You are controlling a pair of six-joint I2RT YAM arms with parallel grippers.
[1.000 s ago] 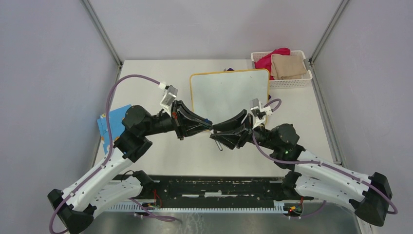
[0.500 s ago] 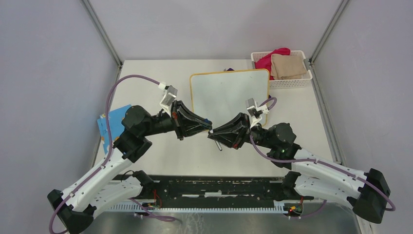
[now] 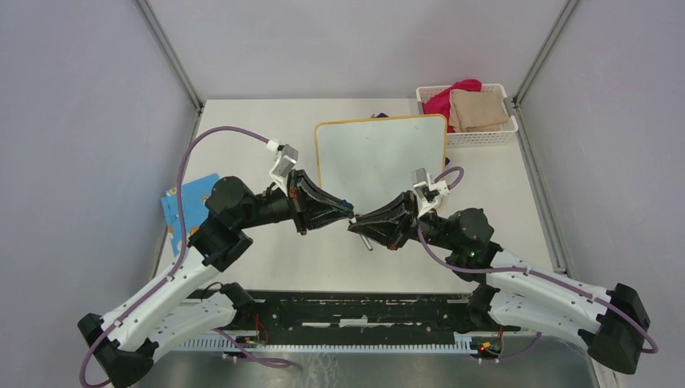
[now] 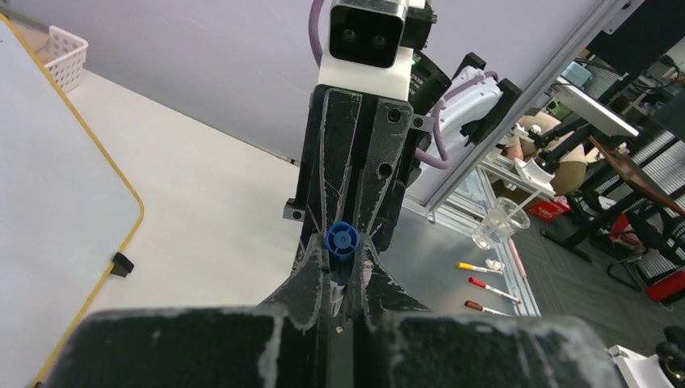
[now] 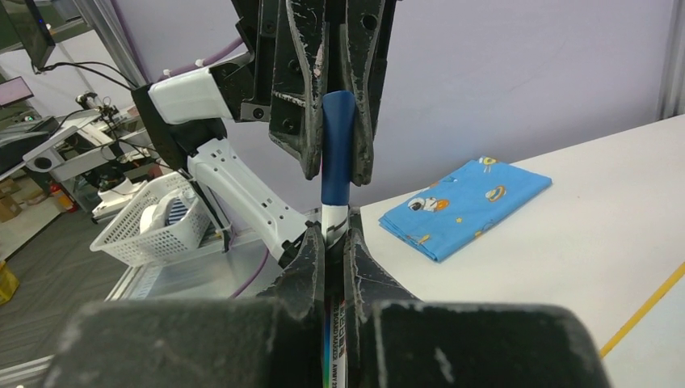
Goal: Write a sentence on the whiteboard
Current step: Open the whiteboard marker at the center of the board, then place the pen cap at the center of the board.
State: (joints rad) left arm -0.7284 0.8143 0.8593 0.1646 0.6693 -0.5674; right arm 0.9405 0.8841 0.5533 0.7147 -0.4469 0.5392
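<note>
I should use my left gripper to set the blue cap down on the table (image 3: 283,200), between the blue patterned cloth and the whiteboard.
The whiteboard (image 3: 380,158), white with a thin yellow frame, lies at the back middle of the table, and no sentence shows on its face. Just in front of its near edge my two grippers meet tip to tip above the table. My left gripper (image 3: 346,215) (image 4: 342,255) is shut on the marker's blue cap (image 4: 342,240) (image 5: 338,145). My right gripper (image 3: 361,223) (image 5: 332,234) is shut on the marker's white printed barrel (image 5: 333,217). The barrel's tail pokes out below the right fingers (image 3: 367,242).
A white basket (image 3: 503,133) holding red and beige cloths stands at the back right corner. A blue patterned cloth (image 3: 190,202) (image 5: 464,206) lies at the table's left edge. A small dark object (image 3: 380,115) sits behind the board.
My right gripper's jaws have closed onto the marker barrel. Both grippers stay tip to tip, with only a slight shift of the arms.
</note>
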